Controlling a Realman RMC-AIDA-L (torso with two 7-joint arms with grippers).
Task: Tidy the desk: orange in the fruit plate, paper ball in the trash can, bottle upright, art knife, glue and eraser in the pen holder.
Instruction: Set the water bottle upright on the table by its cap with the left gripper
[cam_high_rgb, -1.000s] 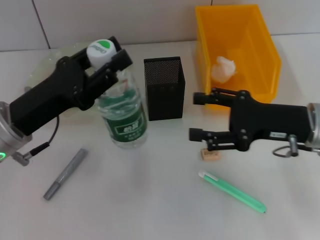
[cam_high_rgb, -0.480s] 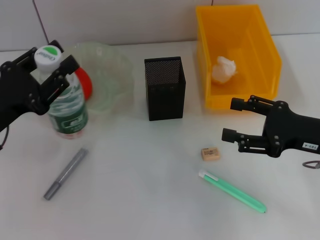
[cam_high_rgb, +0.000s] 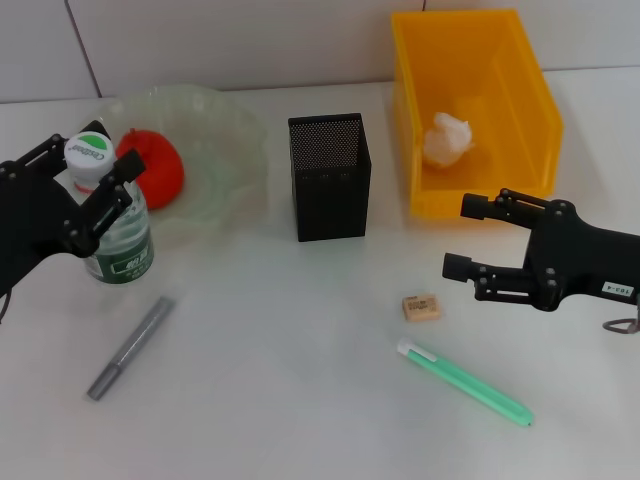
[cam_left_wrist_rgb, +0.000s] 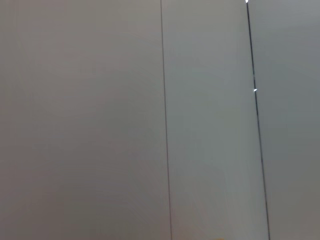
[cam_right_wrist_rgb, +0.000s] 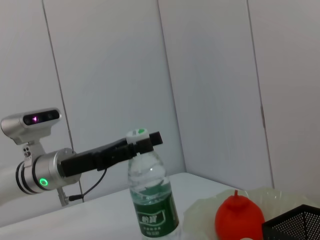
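Next, my left gripper releases the bottle on the table (cam_high_rgb: 116, 296) between the fruit plate and the grey glue stick. The bottle still hangs from my left gripper at the fruit plate's front and needs to be lowered first.
The clear bottle (cam_high_rgb: 115, 235) hangs upright just above the table at the left front of the fruit plate (cam_high_rgb: 228, 140); my left gripper (cam_high_rgb: 93, 183) is shut on its neck just under the white-green cap. The orange (cam_high_rgb: 150, 170) lies in the plate. In the yellow trash can (cam_high_rgb: 520, 90) rests the paper ball (cam_high_rgb: 450, 138). My right gripper (cam_high_rgb: 462, 238) hangs open, empty, right of and above the tan eraser (cam_high_rgb: 421, 307). A green art knife (cam_high_rgb: 465, 383) and a grey glue stick (cam_high_rgb: 131, 347) lie on the table. The black pen holder (cam_high_rgb: 329, 175) is at centre. The right wrist view shows the bottle (cam_right_wrist_rgb: 152, 200) and orange (cam_right_wrist_rgb: 239, 218).
The white table meets a tiled wall behind the plate and bin. The left wrist view shows only wall panels. Open tabletop lies between the glue stick and the eraser, in front of the pen holder.
My left gripper carried the bottle from beside the pen holder leftward and down to the table's left side. The right gripper drew back to the right, off the eraser, then held still.
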